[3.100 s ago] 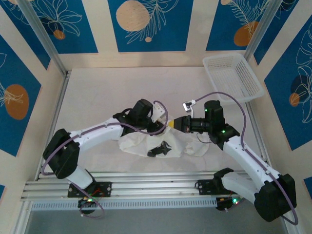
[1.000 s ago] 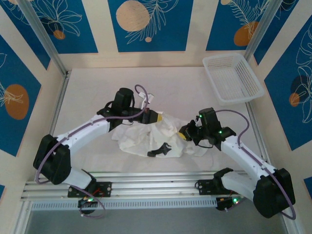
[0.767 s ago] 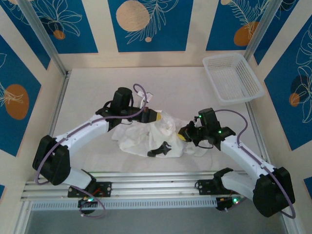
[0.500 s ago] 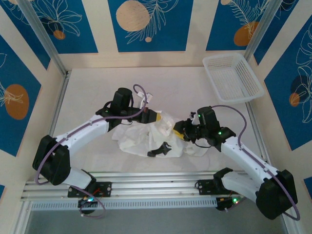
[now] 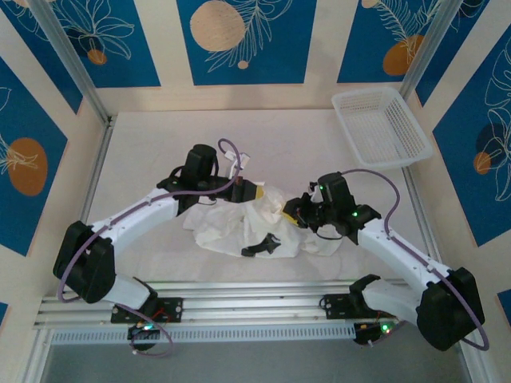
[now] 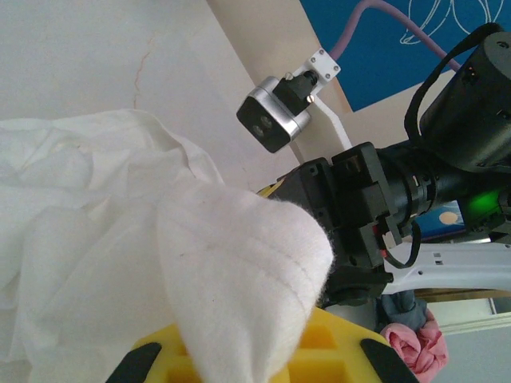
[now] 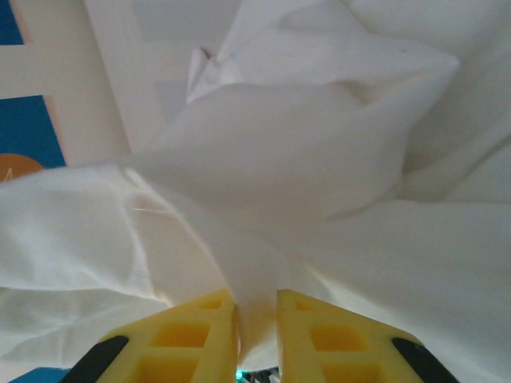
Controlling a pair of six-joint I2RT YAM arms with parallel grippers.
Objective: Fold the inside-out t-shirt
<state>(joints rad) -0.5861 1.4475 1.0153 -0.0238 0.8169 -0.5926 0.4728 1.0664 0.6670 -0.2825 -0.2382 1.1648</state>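
I will open my left gripper, which holds a rounded fold, and take the cloth (image 5: 276, 209) beside my right gripper while that one pinches the shirt.
The inside-out t-shirt (image 5: 239, 227) lies crumpled white in the middle of the table. My left gripper (image 5: 259, 192) is at its far edge and is shut on a raised fold (image 6: 239, 271) that covers the yellow fingers (image 6: 343, 351). From the right, my right gripper (image 5: 291, 215) meets the same bunched part. Its yellow fingers (image 7: 192, 331) stand close together, with a ridge of the shirt's cloth (image 7: 263, 191) pinched between them. The two grippers are a short way apart. In the left wrist view, the right arm's black wrist (image 6: 375, 199) shows just past the fold.
A white mesh basket (image 5: 382, 128) stands at the back right corner. A small black patch (image 5: 263, 245) shows on the shirt's near edge. Bare table (image 5: 160, 144) lies behind and to the left of the shirt. An aluminium rail (image 5: 239, 291) runs along the near edge.
The right gripper has edged left and away from me, toward the left gripper, taking a new hold on the cloth. The left arm has held still for the last second.
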